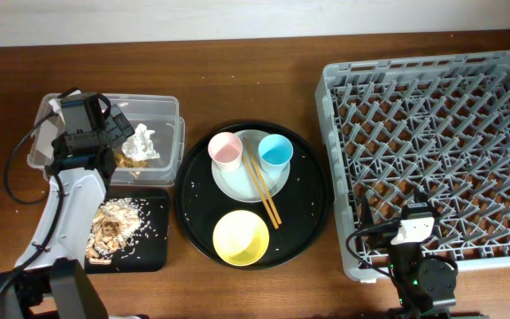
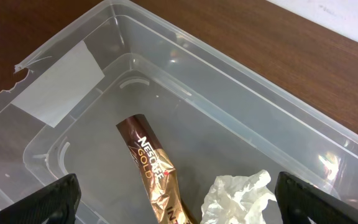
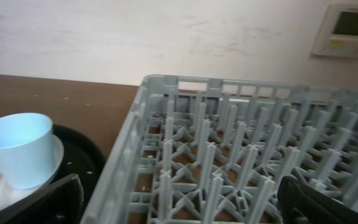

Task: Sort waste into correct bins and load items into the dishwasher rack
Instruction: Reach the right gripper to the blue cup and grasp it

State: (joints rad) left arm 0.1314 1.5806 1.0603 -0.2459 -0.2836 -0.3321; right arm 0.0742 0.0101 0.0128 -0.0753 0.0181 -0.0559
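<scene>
My right gripper should go to the light-blue cup next. Then it should grab the cup's rim (image 1: 260, 151) on the side facing the pink cup.
My left gripper (image 2: 179, 208) is open and empty above the clear tub (image 1: 162, 111), which holds the crumpled white tissue (image 2: 238, 196) and the brown-gold wrapper (image 2: 157, 174). The tissue also shows from overhead (image 1: 142, 142). Beige food scraps (image 1: 113, 221) lie in the small black tray (image 1: 153, 252). The pink cup (image 1: 226, 149), light-blue cup (image 1: 275, 151) and two chopsticks (image 1: 261, 186) rest on the pale plate (image 1: 237, 182); the yellow bowl (image 1: 241, 237) sits in front. My right gripper (image 3: 179, 205) is open over the grey dishwasher rack's (image 1: 432, 151) front-left corner.
The plate, cups and bowl sit on a large round black tray (image 1: 312, 199) between the bins and the rack. The rack (image 3: 241, 162) holds nothing. A white wall lies behind the table's far edge.
</scene>
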